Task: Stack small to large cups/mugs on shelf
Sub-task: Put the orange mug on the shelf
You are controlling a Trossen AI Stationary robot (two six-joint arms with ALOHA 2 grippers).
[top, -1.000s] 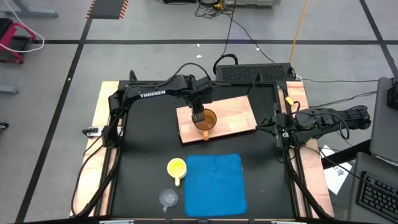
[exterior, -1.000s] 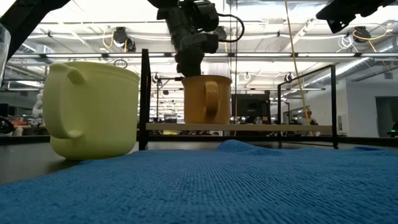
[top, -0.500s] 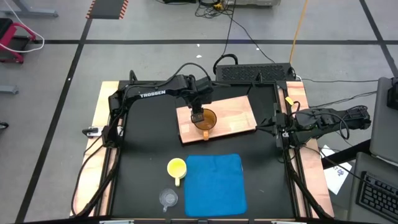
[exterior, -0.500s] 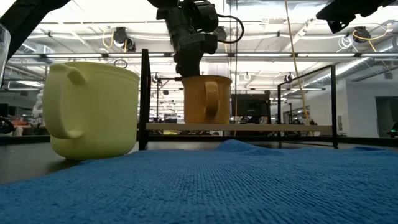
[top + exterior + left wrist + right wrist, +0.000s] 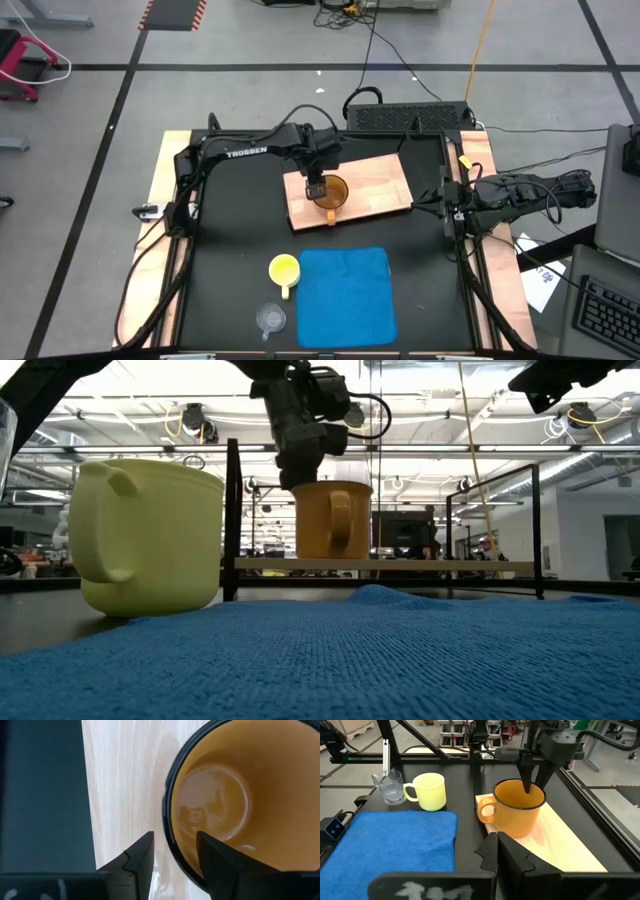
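Note:
Next, I pinch the mug's rim (image 5: 174,849) with my left gripper and slide the amber-brown mug toward the shelf's end beside my left arm, as it stands short of that end of the shelf.
The amber-brown mug (image 5: 332,192) stands upright on its base on the light-wood shelf (image 5: 375,180), handle toward the near edge. My left gripper (image 5: 172,845) points down over the mug's left rim (image 5: 167,805) and is open: one finger stands outside the wall, the other inside, with a gap to the rim on both sides. The yellow mug (image 5: 284,270) stands upright on the black table beside the blue mat. The clear cup (image 5: 270,318) stands nearer the front edge. My right gripper (image 5: 492,845) waits shut at the table's right edge.
A blue cloth mat (image 5: 345,295) lies at the near centre of the table, right of the yellow mug. The shelf has bare wood (image 5: 565,845) to the right of the amber mug. Black frame posts (image 5: 233,520) stand around the table.
My left gripper has opened at the amber mug's rim and let go of it. The mug stays upright on the shelf where it was. Nothing else has moved.

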